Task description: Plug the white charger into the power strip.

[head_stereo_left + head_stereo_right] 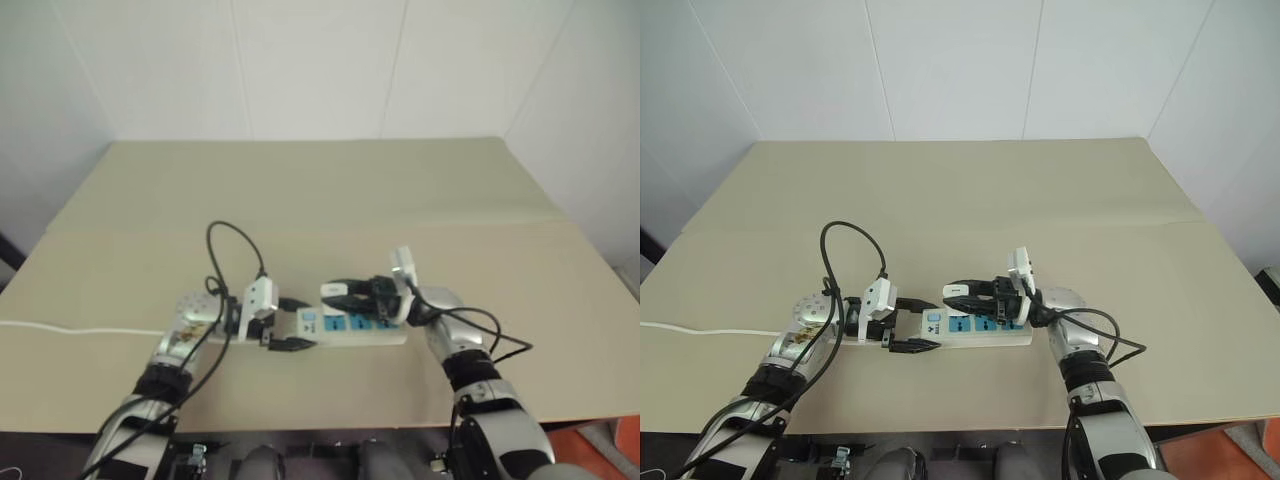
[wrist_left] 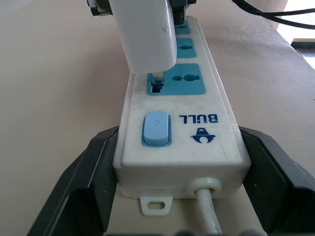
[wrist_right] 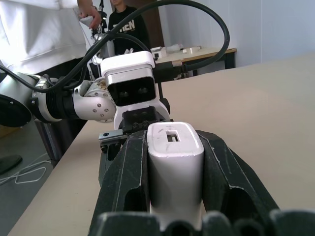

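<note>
Next, I should lower the white charger, now hanging just above the blue socket (image 1: 337,317) nearest the power strip's switch, and release it from my right gripper once it stands in that socket.
The power strip (image 1: 372,331) lies on the tan table (image 1: 320,190), a long white bar with blue sockets. My left gripper (image 1: 298,323) is shut on its switch end, one black finger (image 2: 83,182) against each side. My right gripper (image 1: 335,294) is shut on the white charger (image 3: 174,162), which sits between its two black fingers. In the left wrist view the white charger (image 2: 145,34) hangs just above the blue socket (image 2: 177,79) nearest the switch (image 2: 156,129). A metal prong (image 2: 157,77) reaches the socket's slot; how deep it sits is hidden.
The strip's thin white cord (image 1: 60,328) runs left across the table to its edge. Black cables loop above my left wrist (image 1: 235,245). People (image 3: 49,24) and another table (image 3: 197,51) stand beyond the table's left side in the right wrist view.
</note>
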